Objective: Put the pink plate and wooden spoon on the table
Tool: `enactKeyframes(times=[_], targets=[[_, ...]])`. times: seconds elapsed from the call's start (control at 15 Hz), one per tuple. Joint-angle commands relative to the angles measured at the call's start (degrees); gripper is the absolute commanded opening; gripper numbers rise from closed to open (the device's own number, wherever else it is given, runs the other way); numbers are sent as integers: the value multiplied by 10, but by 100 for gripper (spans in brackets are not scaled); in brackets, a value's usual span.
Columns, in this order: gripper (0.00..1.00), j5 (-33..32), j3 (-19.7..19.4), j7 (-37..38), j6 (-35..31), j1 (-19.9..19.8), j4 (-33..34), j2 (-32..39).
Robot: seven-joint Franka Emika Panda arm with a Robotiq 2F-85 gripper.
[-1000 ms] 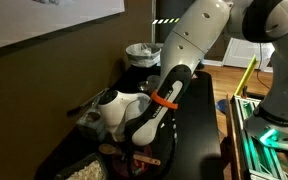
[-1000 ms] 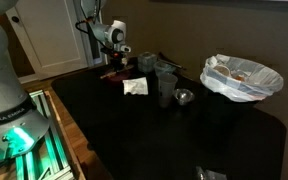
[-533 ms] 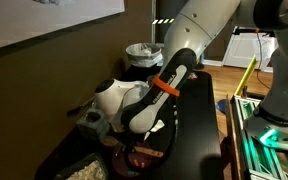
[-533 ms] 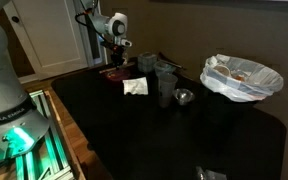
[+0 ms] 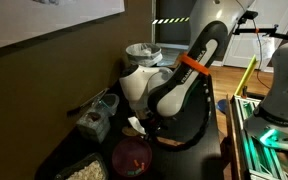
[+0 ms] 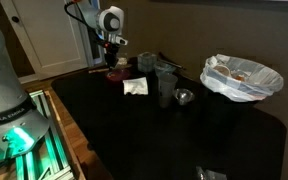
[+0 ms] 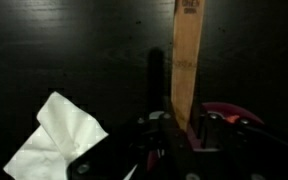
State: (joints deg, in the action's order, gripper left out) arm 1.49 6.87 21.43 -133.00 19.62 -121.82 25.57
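Observation:
Next, I release the wooden spoon on the bare black table (image 5: 174,106) past the white napkin, close to the clear cups.
In the wrist view my gripper (image 7: 180,126) is shut on the wooden spoon (image 7: 186,55), whose flat light-brown handle sticks straight out from the jaws over the black table (image 7: 64,50). The pink plate (image 7: 227,108) shows as a maroon rim just beside the jaws. In both exterior views the gripper (image 5: 144,126) (image 6: 112,57) hangs a little above the plate (image 5: 132,158) (image 6: 117,73), which lies on the table (image 6: 164,140). The spoon can be made out in the exterior views, sticking out on both sides of the gripper.
A crumpled white napkin (image 6: 135,87) (image 7: 56,140) lies next to the plate. Clear cups (image 6: 165,82) stand in the middle, and a whitish lined bowl (image 6: 242,78) beyond them. A tray of pale crumbs (image 5: 84,170) sits near the plate. The wall runs along one table side.
The arm has risen and swung away from the plate, lifting the gripper with the spoon off it. The plate is now uncovered in the exterior view.

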Motion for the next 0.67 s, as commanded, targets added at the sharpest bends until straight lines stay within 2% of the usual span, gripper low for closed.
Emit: enactKeyframes(times=[0.0, 0.07, 0.13, 0.4, 0.47, 0.6], targets=[[5, 6, 0, 23, -72, -10, -144, -78], [5, 1, 5, 8, -31, -10, -65, -31], [21, 0, 5, 9, -39, -11, -85, -39], [21, 0, 5, 9, -39, -11, -71, -36], [5, 0, 5, 9, -39, -11, -71, -36], [5, 27, 7, 8, -34, -24, -65, -36]])
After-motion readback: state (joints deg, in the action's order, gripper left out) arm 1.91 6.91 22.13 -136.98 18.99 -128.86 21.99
